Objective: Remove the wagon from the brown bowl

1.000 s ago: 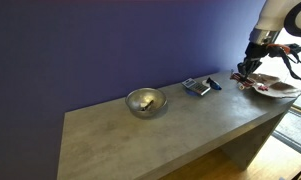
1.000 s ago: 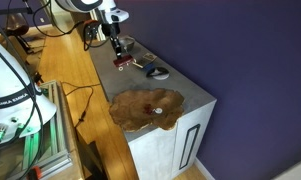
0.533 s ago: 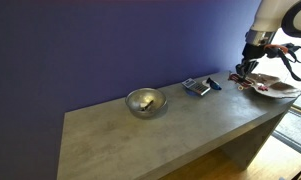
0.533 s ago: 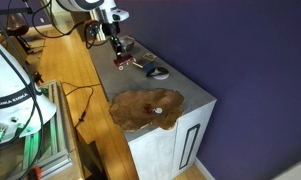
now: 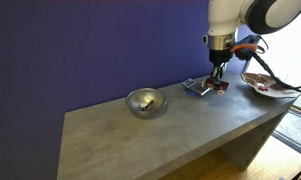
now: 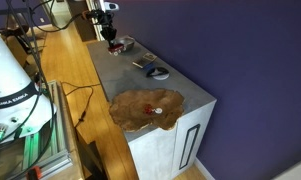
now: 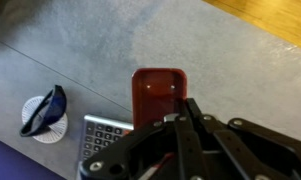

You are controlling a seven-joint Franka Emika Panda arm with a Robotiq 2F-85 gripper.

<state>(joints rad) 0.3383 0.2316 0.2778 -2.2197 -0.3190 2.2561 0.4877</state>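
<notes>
Next, my gripper lets go of the wagon on the grey table (image 5: 162,145) between the silver metal bowl and the front edge.
My gripper (image 5: 217,79) is shut on the wagon (image 5: 220,88), a small red cart. It holds the wagon low over the grey table, beside the blue-grey gadget (image 5: 197,87). The wagon is lifted off the table and does not touch it. In the wrist view the fingers (image 7: 182,120) clamp the near end of the red wagon (image 7: 156,92). The brown bowl (image 5: 256,86) sits at the table's end, well away from the gripper. In an exterior view it lies in the foreground (image 6: 133,115), with the gripper (image 6: 111,38) and the wagon (image 6: 115,46) far behind it.
A silver metal bowl (image 5: 146,101) stands mid-table. A dark blue piece on a white disc (image 7: 42,112) lies next to the gadget (image 7: 107,136). A small pale item (image 6: 158,108) lies in the brown bowl. A blue wall runs behind the table (image 5: 170,140).
My gripper has carried the wagon away from above the brown bowl, along the table to beside the blue-grey gadget.
</notes>
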